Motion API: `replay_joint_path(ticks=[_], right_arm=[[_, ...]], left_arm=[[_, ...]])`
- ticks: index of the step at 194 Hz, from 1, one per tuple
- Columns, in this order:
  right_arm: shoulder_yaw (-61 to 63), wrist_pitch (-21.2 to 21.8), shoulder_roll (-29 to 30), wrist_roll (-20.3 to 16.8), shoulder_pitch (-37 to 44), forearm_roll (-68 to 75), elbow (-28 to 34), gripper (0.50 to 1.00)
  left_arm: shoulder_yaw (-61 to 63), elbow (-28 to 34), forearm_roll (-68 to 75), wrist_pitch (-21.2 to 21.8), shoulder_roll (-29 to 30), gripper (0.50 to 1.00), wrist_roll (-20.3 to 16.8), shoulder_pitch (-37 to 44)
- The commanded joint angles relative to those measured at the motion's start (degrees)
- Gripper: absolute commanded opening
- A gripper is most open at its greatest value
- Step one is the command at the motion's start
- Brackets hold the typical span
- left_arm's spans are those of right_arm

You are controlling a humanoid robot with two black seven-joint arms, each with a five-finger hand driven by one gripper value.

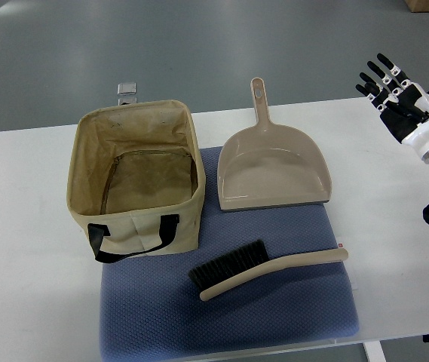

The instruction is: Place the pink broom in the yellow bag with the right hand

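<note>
Next, I move my right gripper to the handle end [330, 257] of the pink broom, away from the black bristles, and close it there.
A pale pink-beige hand broom [267, 270] with black bristles lies flat on the blue mat [274, 317], its handle pointing right. The yellowish fabric bag [135, 181] stands open at the mat's left, with a black strap on its near side. My right hand [387, 83] hovers over the table's far right corner, well away from the broom, its fingers spread and holding nothing. The left arm does not show.
A matching beige dustpan [272, 170] lies behind the broom, its handle pointing away. The white table [18, 249] ends close to the mat's near edge. A small metal clip [127, 91] sits at the table's far edge behind the bag.
</note>
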Motion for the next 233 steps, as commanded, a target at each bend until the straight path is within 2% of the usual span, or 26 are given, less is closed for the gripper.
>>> replay_joint_path(ticks=[1, 113, 153, 184, 207, 233], right_arm=[[0.01, 0.12, -0.09, 0.00, 0.17, 0.00, 0.00, 0.930], [0.01, 0.39, -1.50, 0.00, 0.52, -0.08, 0.00, 0.930], [-0.17, 4.08, -2.02, 0.00, 0.61, -0.26, 0.09, 0.932], [-1.22, 4.52, -2.29, 0.17, 0.70, -0.44, 0.17, 0.930], [-5.53, 4.69, -4.92, 0.61, 0.96, -0.35, 0.44, 0.930], [-13.43, 4.60, -9.93, 3.95, 3.33, -1.05, 2.89, 0.928]], left_arm=[[-0.01, 0.00, 0.00, -0.04, 0.00, 1.000, 0.01, 0.00], [-0.01, 0.00, 0.00, 0.05, 0.00, 1.000, 0.01, 0.00], [-0.01, 0.00, 0.00, 0.05, 0.00, 1.000, 0.01, 0.00], [0.07, 0.00, 0.00, 0.05, 0.00, 1.000, 0.01, 0.00], [-0.01, 0.00, 0.00, 0.05, 0.00, 1.000, 0.01, 0.00], [-0.01, 0.00, 0.00, -0.04, 0.00, 1.000, 0.01, 0.00]])
